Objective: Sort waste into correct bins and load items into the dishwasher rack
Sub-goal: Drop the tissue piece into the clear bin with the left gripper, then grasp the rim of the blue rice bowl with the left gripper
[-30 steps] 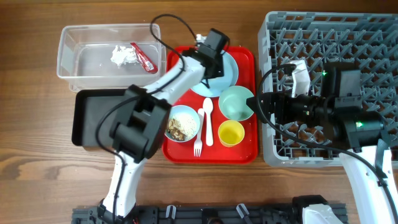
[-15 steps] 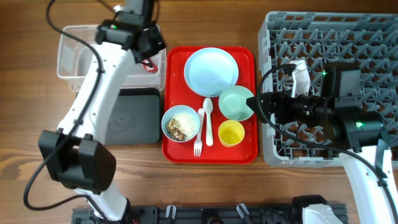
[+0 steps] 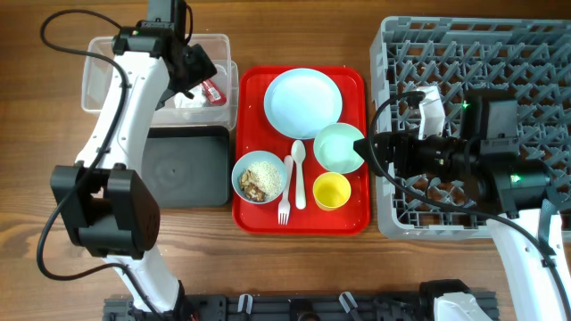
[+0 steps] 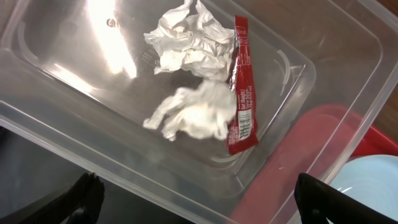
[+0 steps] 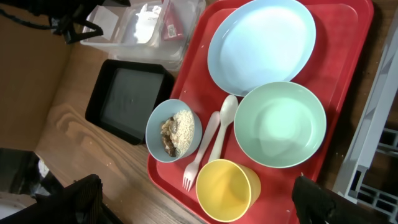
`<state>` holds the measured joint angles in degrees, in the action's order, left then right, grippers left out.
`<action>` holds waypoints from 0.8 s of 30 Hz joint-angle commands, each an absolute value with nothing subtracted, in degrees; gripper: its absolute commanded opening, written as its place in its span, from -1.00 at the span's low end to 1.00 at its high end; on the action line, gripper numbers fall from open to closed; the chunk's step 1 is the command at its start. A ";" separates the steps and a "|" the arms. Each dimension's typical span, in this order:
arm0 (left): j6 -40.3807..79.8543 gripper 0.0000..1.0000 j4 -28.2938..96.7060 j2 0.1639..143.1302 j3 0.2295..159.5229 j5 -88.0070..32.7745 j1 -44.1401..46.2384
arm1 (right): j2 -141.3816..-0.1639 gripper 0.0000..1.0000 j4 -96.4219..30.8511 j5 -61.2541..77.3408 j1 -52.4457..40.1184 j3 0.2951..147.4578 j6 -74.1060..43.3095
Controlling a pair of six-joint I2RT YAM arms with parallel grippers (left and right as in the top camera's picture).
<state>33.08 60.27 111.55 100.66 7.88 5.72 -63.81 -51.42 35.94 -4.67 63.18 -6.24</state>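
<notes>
The light blue bowl with food scraps is next for my left gripper, which should go there and close on the bowl's rim (image 3: 285,181) by the fork.
My left gripper (image 3: 190,68) hangs open over the clear tub (image 3: 98,71), nothing between its fingers (image 4: 84,198). Below it in the tub lie two lumps of crumpled tissue (image 4: 193,115) and the red-and-white wrapper (image 4: 242,93). The black tray (image 3: 183,169) sits beside the tub. On the red tray (image 3: 352,218) are the pale blue plate (image 3: 303,100), mint bowl (image 3: 337,147), light blue bowl with food scraps (image 3: 260,176), yellow cup (image 3: 332,191), spoon (image 3: 298,169) and fork (image 3: 285,203). My right gripper (image 3: 373,150) is open at the tray's right edge, empty.
The grey dishwasher rack (image 3: 500,45) fills the right side, with my right arm lying across it. Black cables loop from both arms. Bare wooden table (image 3: 53,241) lies in front of the black tray.
My left arm swung from the plate on the red tray over to the clear tub and its jaws opened. A second tissue lump now lies in the tub. The right arm stayed still.
</notes>
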 commanded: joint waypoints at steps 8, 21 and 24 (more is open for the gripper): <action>25.43 1.00 67.00 102.67 100.20 -0.73 6.76 | -64.29 0.99 -51.29 35.46 -4.54 64.38 -6.63; 27.90 0.75 77.56 99.44 96.07 -9.43 25.52 | -64.29 0.99 -51.27 35.44 -4.54 64.38 -6.59; 29.85 0.75 75.05 99.44 92.64 -9.41 31.40 | -64.29 0.99 -51.24 35.44 -4.54 64.38 -6.59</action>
<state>26.76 76.79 99.22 96.16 -8.08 26.17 -63.81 -51.42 35.94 -4.67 63.18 -6.24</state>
